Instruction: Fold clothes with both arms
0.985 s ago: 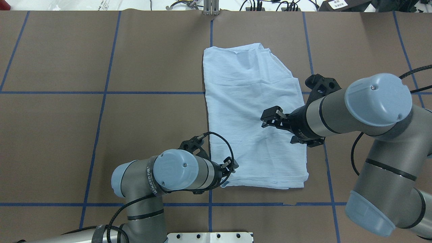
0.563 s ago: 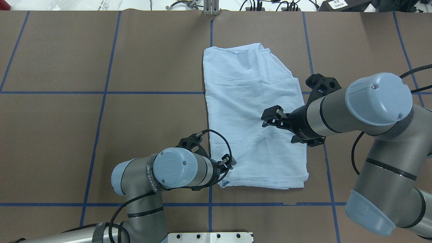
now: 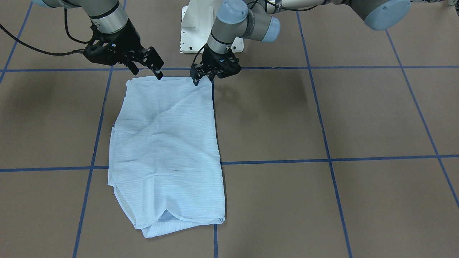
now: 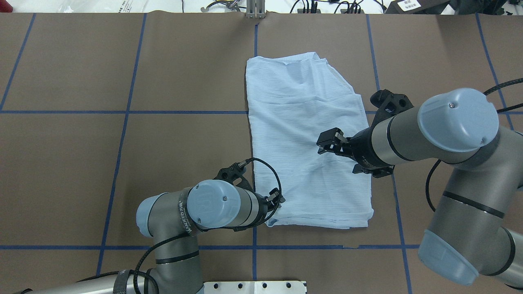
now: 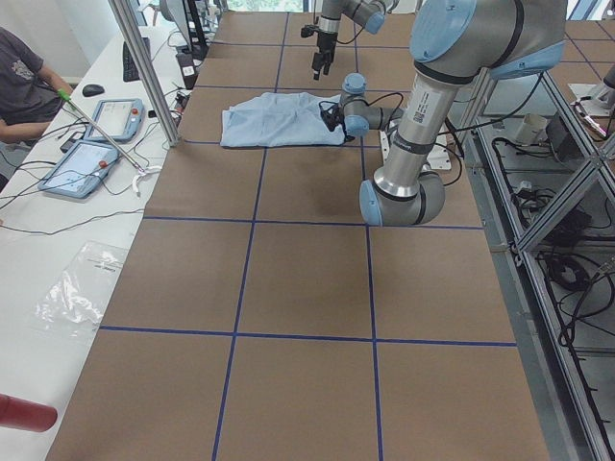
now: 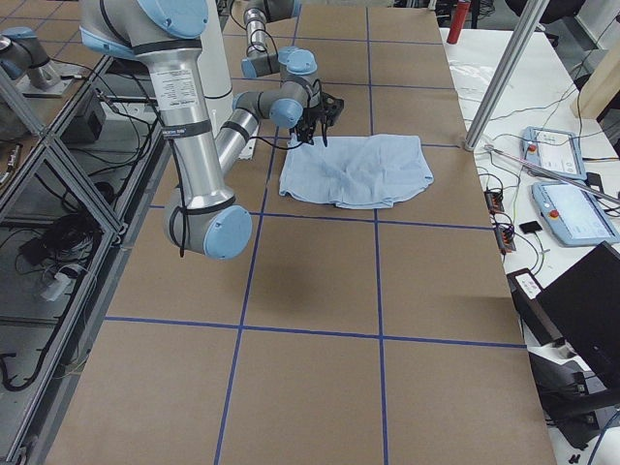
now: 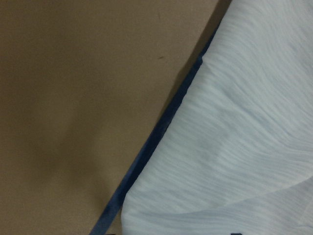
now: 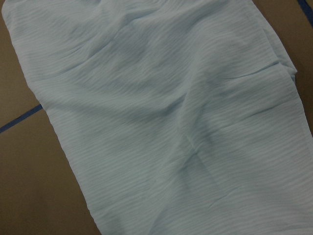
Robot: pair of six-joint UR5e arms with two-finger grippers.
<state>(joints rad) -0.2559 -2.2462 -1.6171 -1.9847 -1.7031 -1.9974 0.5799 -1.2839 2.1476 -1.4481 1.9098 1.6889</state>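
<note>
Next, I close my right gripper on the shirt's free corner (image 3: pixel 134 81) nearest the robot, at the same end of the pale-blue striped shirt where my left gripper is still open at the other corner.
The pale-blue striped shirt (image 4: pixel 306 139) lies folded into a long rectangle on the brown table (image 4: pixel 122 163); it also shows in the front view as shirt (image 3: pixel 168 143). My left gripper (image 4: pixel 278 199) sits low at the shirt's corner nearest the robot, fingers still open around the cloth; the front view shows that gripper's two fingertips apart at the fabric. My right gripper (image 4: pixel 323 143) hovers open over the shirt's right half, nothing between its fingers. The wrist views show only the striped cloth (image 8: pixel 171 122) and the table beside it.
Blue tape lines (image 4: pixel 122 112) divide the table into squares. The white pedestal base (image 3: pixel 195 32) stands at the robot's edge. Teach pendants (image 5: pixel 91 144), cables and a seated person (image 5: pixel 24 77) are along the far bench.
The left gripper has shifted slightly toward the robot's left, and the shirt's near corner lies between its open fingers. The right arm has stayed where it was.
</note>
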